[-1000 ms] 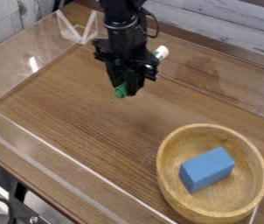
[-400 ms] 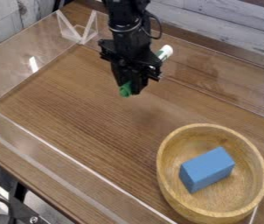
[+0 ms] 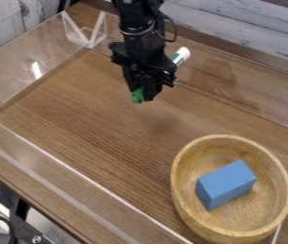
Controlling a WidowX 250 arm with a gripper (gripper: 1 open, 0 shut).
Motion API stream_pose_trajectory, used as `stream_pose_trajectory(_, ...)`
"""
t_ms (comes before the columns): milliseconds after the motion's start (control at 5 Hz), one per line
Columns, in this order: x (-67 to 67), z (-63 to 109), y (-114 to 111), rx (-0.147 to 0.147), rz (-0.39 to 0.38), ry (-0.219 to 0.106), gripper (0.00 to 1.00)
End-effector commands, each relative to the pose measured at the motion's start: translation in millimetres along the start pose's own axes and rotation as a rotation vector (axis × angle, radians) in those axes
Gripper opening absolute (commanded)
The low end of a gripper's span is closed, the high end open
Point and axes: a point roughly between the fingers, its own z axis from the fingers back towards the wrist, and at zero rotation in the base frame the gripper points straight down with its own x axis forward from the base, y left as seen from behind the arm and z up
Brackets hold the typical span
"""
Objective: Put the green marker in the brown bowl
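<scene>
My gripper is going to let the green marker go in the brown bowl (image 3: 208, 158), between the blue block and the bowl's far rim.
My gripper (image 3: 141, 88) points straight down over the upper middle of the wooden table, shut on the green marker (image 3: 136, 94). The marker lies tilted in the jaws: its green cap pokes out below the fingers, and its white barrel end (image 3: 181, 54) sticks out to the upper right. It hangs above the table, not touching it. The brown bowl (image 3: 185, 195), wide and shallow with a thick rim, sits at the lower right, well away from the gripper.
A blue rectangular block (image 3: 227, 183) lies inside the bowl. Clear plastic walls (image 3: 57, 186) fence the table on the near and left sides. A clear bracket (image 3: 83, 33) stands at the back left.
The gripper with the marker has shifted only slightly to the right; its grip is unchanged.
</scene>
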Motion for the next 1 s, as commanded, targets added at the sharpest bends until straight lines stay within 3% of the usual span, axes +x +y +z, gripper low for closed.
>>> stream_pose_trajectory(0,6.2,17.0,-4,0.014,0.000,-0.059,0.00)
stream_pose_trajectory(800,-17.0,38.6,-48,0.006,-0.033,-0.082,0.00)
